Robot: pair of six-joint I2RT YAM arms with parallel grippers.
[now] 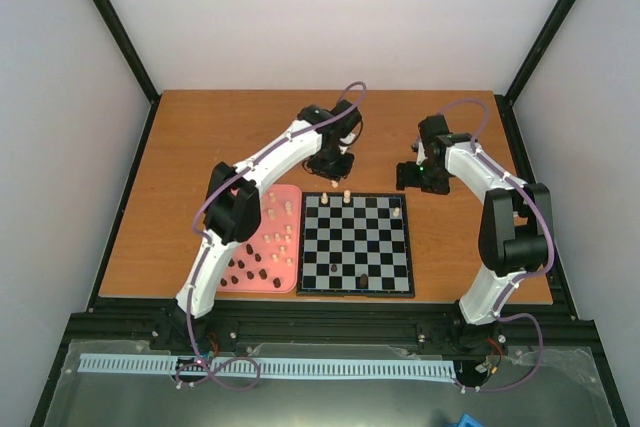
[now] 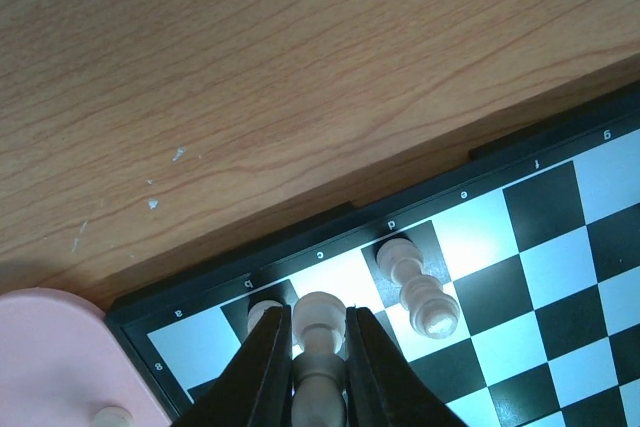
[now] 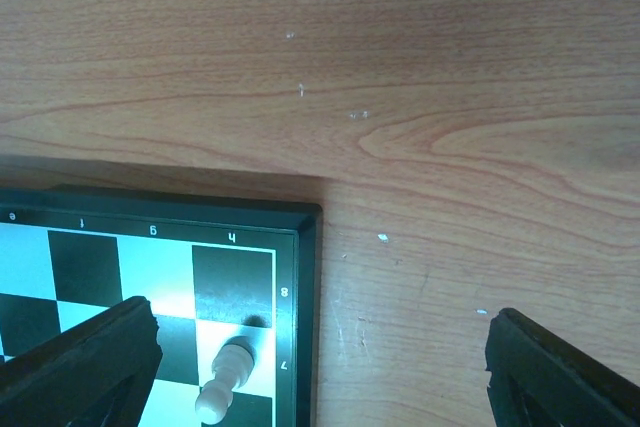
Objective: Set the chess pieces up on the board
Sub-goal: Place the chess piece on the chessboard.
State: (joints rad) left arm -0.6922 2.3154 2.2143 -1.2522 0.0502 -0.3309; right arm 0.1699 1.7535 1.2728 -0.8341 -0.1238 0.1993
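Next, my left gripper releases the cream piece on the white back-row square (image 1: 336, 200) (image 2: 338, 284) between the two other cream pieces. That piece is now held above the back row.
The board (image 1: 356, 247) lies in the middle of the table with its black and white squares. My left gripper (image 2: 318, 332) hovers over the board's far left corner (image 2: 330, 247), shut on a cream chess piece (image 2: 318, 319) above the back row. Another cream piece (image 2: 421, 289) stands just right of it, and a third (image 2: 262, 307) peeks out behind the left finger. My right gripper (image 3: 320, 357) is open beside the board's far right corner (image 3: 305, 222), holding nothing; a cream piece (image 3: 225, 387) stands near that corner. Two dark pieces (image 1: 334, 268) stand near the front row.
A pink tray (image 1: 262, 247) left of the board holds several cream and dark pieces. Its rounded corner (image 2: 50, 347) shows in the left wrist view. Bare wooden table (image 1: 250, 127) stretches behind the board. Black frame posts stand at the table's edges.
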